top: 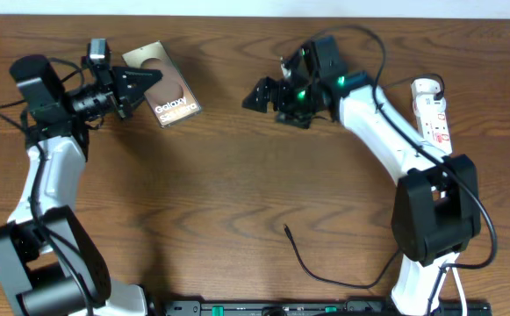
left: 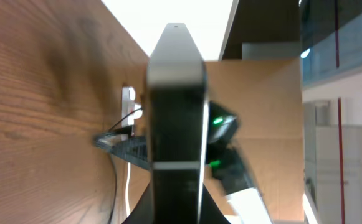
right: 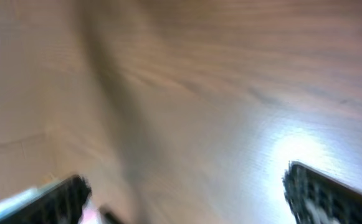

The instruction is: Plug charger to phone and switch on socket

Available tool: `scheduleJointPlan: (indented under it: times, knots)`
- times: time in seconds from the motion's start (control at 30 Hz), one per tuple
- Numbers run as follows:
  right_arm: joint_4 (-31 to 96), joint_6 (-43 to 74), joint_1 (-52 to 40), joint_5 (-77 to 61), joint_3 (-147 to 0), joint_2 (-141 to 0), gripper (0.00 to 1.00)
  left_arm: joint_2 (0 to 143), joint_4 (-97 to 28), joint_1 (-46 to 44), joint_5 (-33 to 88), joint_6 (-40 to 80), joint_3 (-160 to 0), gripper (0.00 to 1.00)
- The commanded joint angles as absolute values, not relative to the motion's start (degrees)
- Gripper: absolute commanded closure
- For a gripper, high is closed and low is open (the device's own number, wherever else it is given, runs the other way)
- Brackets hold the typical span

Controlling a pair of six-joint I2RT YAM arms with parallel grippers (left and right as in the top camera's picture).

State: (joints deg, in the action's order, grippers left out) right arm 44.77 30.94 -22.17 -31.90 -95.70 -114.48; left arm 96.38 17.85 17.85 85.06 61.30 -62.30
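The robot's right gripper needs to next go to the connector point(top: 288, 233) at the loose end of the black charger cable and close just behind that connector's metal tip.
The bronze-brown phone point(top: 168, 95) with white "Galaxy" lettering is at the back left, and my left gripper point(top: 139, 83) is shut on its left end. In the left wrist view the phone point(left: 176, 106) stands edge-on between the jaws point(left: 176, 210). My right gripper point(top: 263, 93) is open and empty over the back middle of the table; its wrist view is blurred, with the fingers point(right: 193, 198) wide apart over bare wood. The black charger cable lies near the front, its connector tip point(top: 286, 230) free on the table. The white power strip point(top: 432, 110) lies at the back right.
The charger cable point(top: 342, 281) curves from its tip toward the right arm's base point(top: 430, 219). The right arm with green lights point(left: 221, 124) shows behind the phone in the left wrist view. A black rail point(top: 325, 307) runs along the front edge.
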Motion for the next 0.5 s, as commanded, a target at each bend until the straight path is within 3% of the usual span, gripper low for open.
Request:
scheduleJointPlan:
  times: [0.0,0.27,0.47]
  knots:
    - [58.06,16.93,-23.7,-11.25,-105.56,-112.07,0.01,96.25,18.55,15.22,90.13,54.54,-63.09,0.93]
    - [79.57,11.03,-28.47,-0.36,-107.37,-112.09,0.01,96.29,18.55,10.17,90.15,49.47,-63.07,0.93]
    - [81.28,13.3,-33.1,-0.84,-102.69,-112.09,0.01,96.29,18.11,9.87,90.15,48.12,-62.81,0.93]
